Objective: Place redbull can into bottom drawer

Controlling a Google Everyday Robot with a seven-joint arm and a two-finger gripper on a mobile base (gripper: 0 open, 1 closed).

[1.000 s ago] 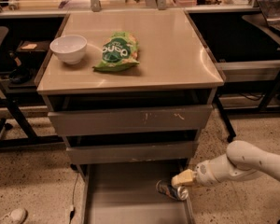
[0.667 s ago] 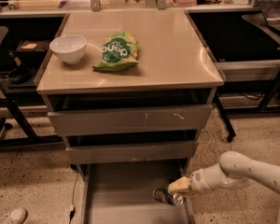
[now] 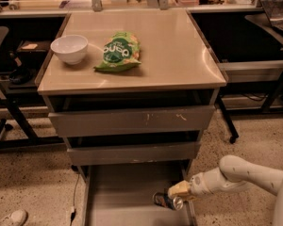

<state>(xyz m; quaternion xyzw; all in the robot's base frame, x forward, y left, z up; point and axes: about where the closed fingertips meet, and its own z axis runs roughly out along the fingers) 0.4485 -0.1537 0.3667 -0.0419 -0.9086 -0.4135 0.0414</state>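
Observation:
Next, I let go of the redbull can on the bottom drawer's inside (image 3: 170, 208), next to the side of the drawer that is under my gripper.
The redbull can (image 3: 163, 200) lies tilted on its side low over the right part of the bottom drawer (image 3: 118, 197), which is pulled out as a wide grey tray. My gripper (image 3: 177, 193) reaches in from the right, over the drawer's right wall, and is shut on the can's right end. I cannot tell whether the can rests on the drawer floor. The white forearm (image 3: 236, 175) runs off to the lower right.
The two upper drawers (image 3: 132, 121) are pushed in. A white bowl (image 3: 70, 48) and a green snack bag (image 3: 120, 52) sit on the cabinet top. Desk legs (image 3: 226, 121) stand at the right and a chair base (image 3: 9, 112) at the left.
The gripper has carried the can a little to the left and lower into the bottom drawer. Everything else has stayed put.

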